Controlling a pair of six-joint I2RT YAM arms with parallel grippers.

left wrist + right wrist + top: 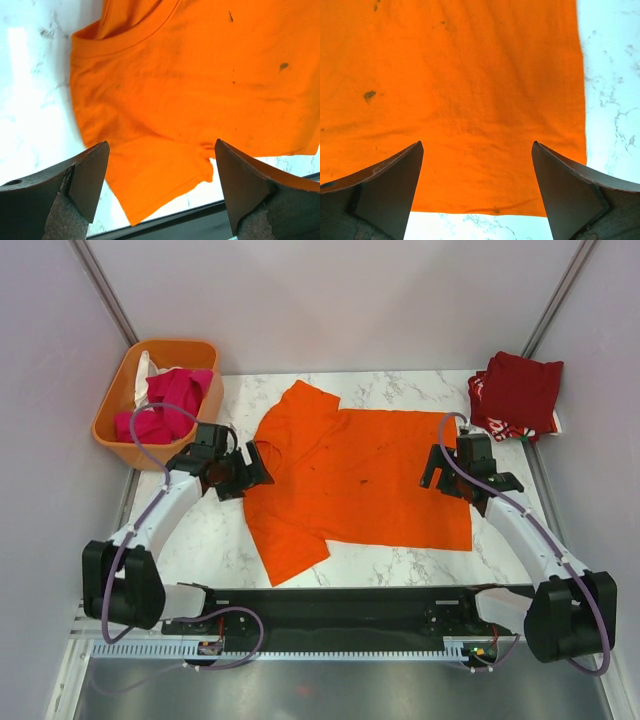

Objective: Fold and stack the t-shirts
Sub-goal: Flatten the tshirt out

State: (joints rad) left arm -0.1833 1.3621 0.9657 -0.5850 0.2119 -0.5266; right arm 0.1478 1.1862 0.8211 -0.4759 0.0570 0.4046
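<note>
I should close my right gripper on the near hem corner (469,547) of the orange t-shirt, where the hem meets the near side.
A bright orange t-shirt (355,475) lies spread flat on the marble table, collar to the left, hem to the right. My left gripper (248,468) hovers open over the collar and near sleeve, nothing between its fingers; the left wrist view shows the orange t-shirt (190,85) and its near sleeve under the wide jaws. Open too, my right gripper (437,468) hangs above the hem edge, with the orange t-shirt (470,90) below it. Folded dark red and patterned t-shirts (515,395) are stacked at the back right. Magenta and white t-shirts (165,400) fill the basket.
A rigid orange plastic basket (112,430) stands at the back left corner of the table. Grey walls close in the table on three sides. A black rail (340,605) with the arm bases runs along the near edge.
</note>
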